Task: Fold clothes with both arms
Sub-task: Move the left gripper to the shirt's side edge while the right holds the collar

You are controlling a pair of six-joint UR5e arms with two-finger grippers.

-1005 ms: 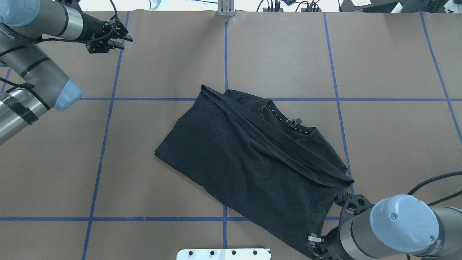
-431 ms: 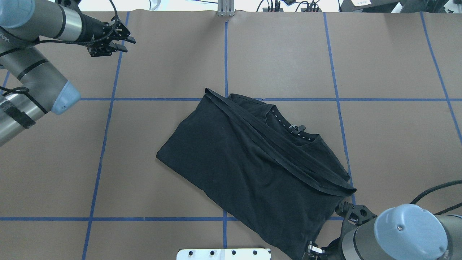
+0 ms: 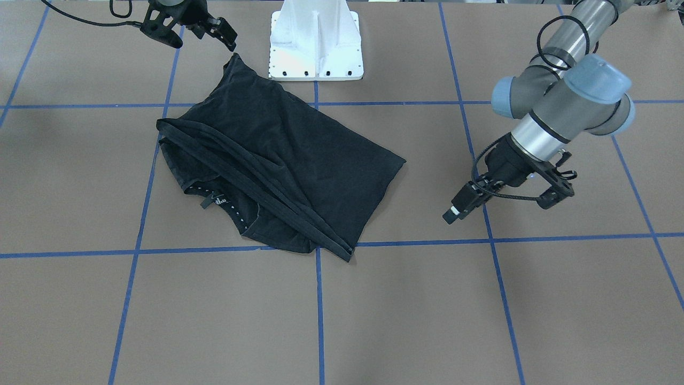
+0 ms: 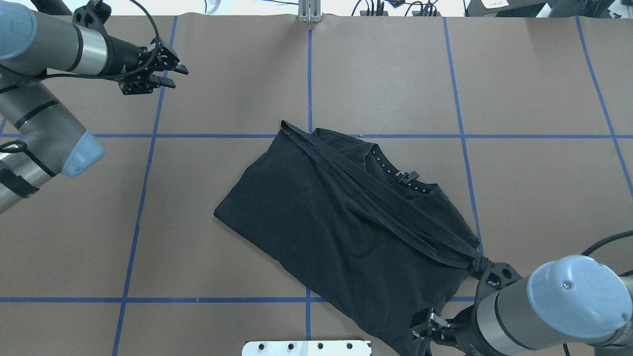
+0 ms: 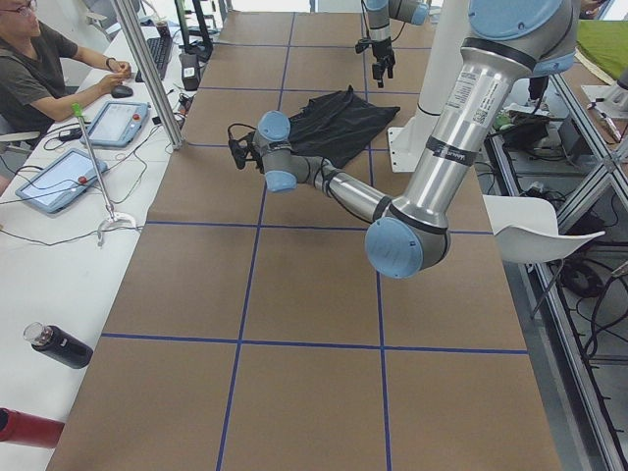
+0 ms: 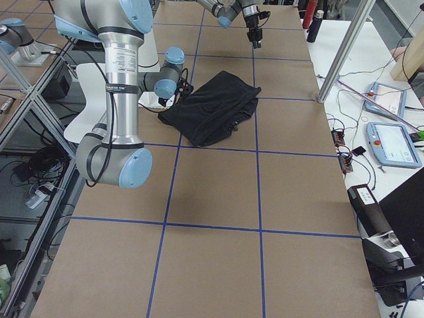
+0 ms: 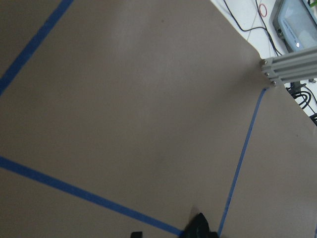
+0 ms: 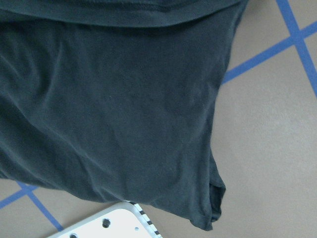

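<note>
My left gripper is set to grab a corner. It will close on the black T-shirt's nearest corner (image 3: 401, 162), at the end of the folded edge opposite the hem, away from my right gripper.
The black T-shirt (image 4: 336, 222) lies folded and askew mid-table, collar (image 4: 403, 178) showing and logo hidden. It also shows in the front view (image 3: 288, 155) and fills the right wrist view (image 8: 109, 109). My right gripper (image 3: 195, 37) is open and empty, hovering just past the shirt's corner (image 3: 233, 58) beside the pedestal. In the overhead view it is mostly hidden under its arm. My left gripper (image 4: 173, 76) is open and empty over bare table at the far left, well away from the shirt. It also shows in the front view (image 3: 505, 206).
The white pedestal plate (image 4: 306, 347) stands at the near edge, next to the shirt's lower hem. Blue tape lines (image 4: 143, 198) grid the brown table. An aluminium post (image 4: 309, 12) stands at the far edge. An operator (image 5: 39, 69) sits at a side bench with tablets.
The shirt slid slightly toward the right arm, then stayed still. The right arm rose and its gripper opened. The left gripper moved a little right and nearer.
</note>
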